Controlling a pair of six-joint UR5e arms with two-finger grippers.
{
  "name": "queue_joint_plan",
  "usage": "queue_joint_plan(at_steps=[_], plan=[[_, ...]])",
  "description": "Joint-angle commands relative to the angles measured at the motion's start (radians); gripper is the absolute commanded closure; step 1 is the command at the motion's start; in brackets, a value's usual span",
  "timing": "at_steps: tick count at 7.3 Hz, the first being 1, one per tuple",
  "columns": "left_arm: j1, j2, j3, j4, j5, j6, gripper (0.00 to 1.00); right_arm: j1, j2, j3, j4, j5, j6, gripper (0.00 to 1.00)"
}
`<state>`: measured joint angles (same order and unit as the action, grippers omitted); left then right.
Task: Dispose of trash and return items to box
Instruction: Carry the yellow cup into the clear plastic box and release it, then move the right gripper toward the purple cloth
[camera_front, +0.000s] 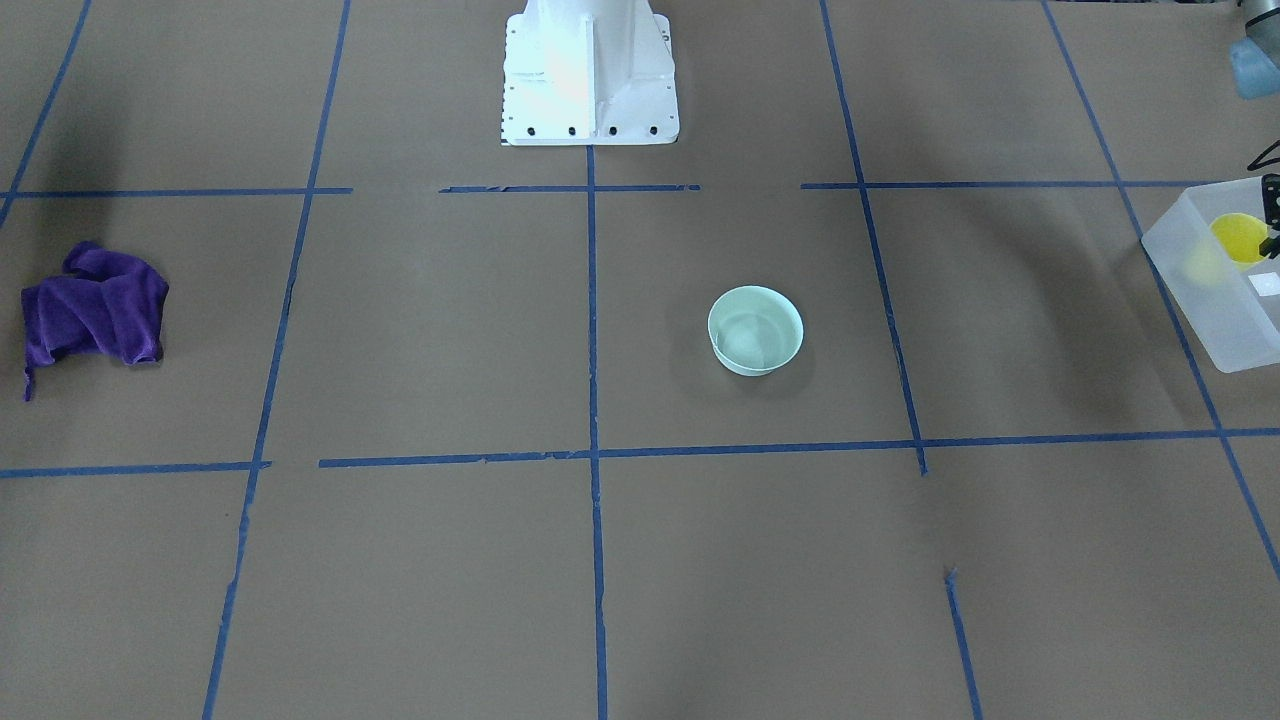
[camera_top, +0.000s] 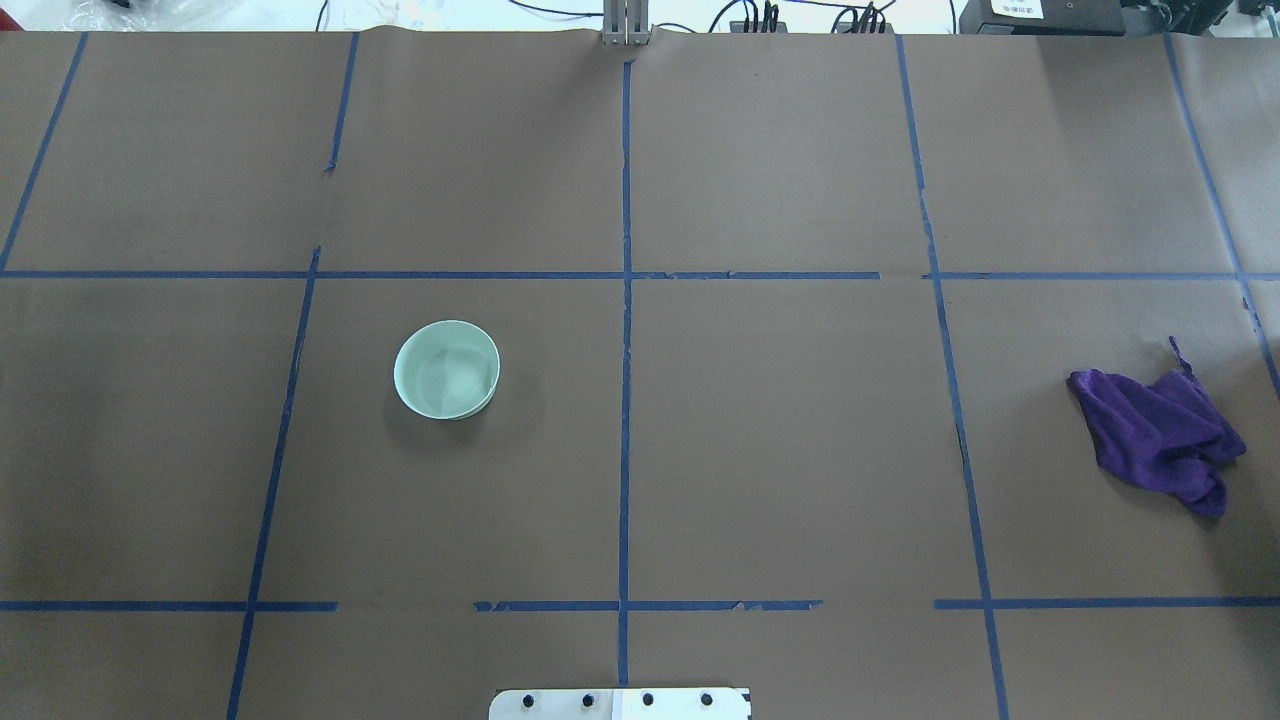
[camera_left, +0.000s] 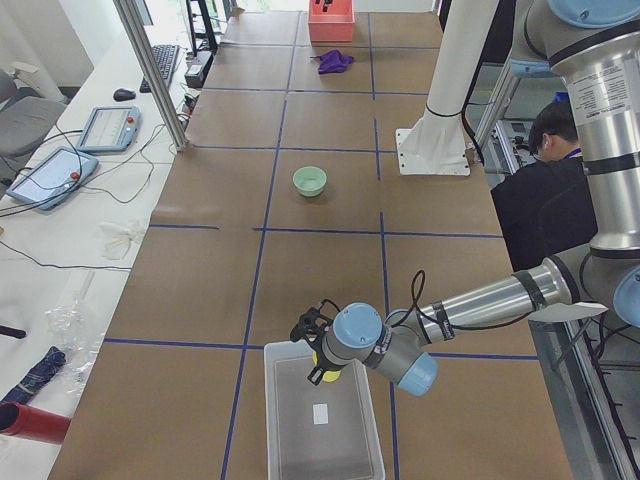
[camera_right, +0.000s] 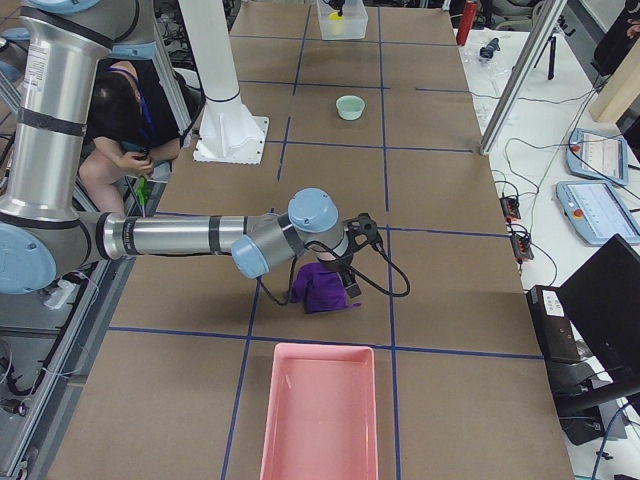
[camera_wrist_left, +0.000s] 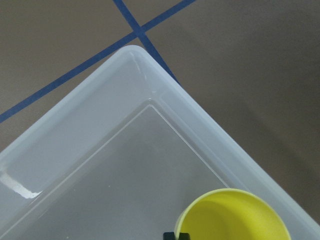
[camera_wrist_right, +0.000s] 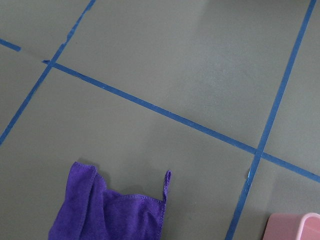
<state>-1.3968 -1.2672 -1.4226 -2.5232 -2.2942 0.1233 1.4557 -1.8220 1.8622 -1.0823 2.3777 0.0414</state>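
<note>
The folds in the middle of the purple cloth (camera_front: 70, 295), away from its small loop, are next for my right gripper to close on.
The yellow cup (camera_wrist_left: 232, 216) hangs over a corner of the translucent white box (camera_wrist_left: 100, 135), rim up. It also shows in the front view (camera_front: 1238, 238) and the left view (camera_left: 326, 366). My left gripper (camera_front: 1270, 215) is shut on the cup's rim, above the box (camera_front: 1200, 290); it also shows in the left view (camera_left: 313, 338). A white patch (camera_left: 320, 414) lies on the box floor. My right gripper (camera_right: 350, 262) is open, high above a crumpled purple cloth (camera_right: 322, 288).
A mint-green bowl (camera_top: 447, 369) stands upright, left of the table's middle. The purple cloth (camera_top: 1160, 430) lies at the right. A pink bin (camera_right: 318, 410) stands at the right end, beyond the cloth. The robot's white base (camera_front: 590, 75) is at the table's edge.
</note>
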Motion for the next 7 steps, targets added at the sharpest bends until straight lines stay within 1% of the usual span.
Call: queue_joint_plan(at_steps=[1,2,3,4,5,6,7], plan=[[0.002,-0.003,-0.001,-0.012,0.008,0.003,0.0,0.0,0.001,0.0,-0.001,-0.002,0.0,0.0],[-0.001,-0.012,-0.016,-0.008,0.009,-0.002,0.0,-0.001,0.001,0.0,-0.001,-0.005,0.0,0.0],[-0.001,-0.021,-0.059,0.021,0.005,-0.007,0.0,-0.002,0.001,0.0,-0.001,-0.012,0.0,0.0],[-0.004,-0.049,-0.128,0.131,0.004,-0.005,0.0,-0.017,0.001,0.003,0.001,-0.011,0.026,0.0],[-0.014,-0.066,-0.244,0.294,0.004,-0.005,0.0,-0.058,0.003,0.008,0.059,-0.011,0.063,0.0],[-0.017,-0.064,-0.312,0.361,0.005,0.001,0.0,-0.092,0.0,0.008,0.124,-0.011,0.095,0.0],[-0.033,-0.066,-0.324,0.362,0.002,0.003,0.0,-0.157,-0.006,0.006,0.183,-0.029,0.203,0.0]])
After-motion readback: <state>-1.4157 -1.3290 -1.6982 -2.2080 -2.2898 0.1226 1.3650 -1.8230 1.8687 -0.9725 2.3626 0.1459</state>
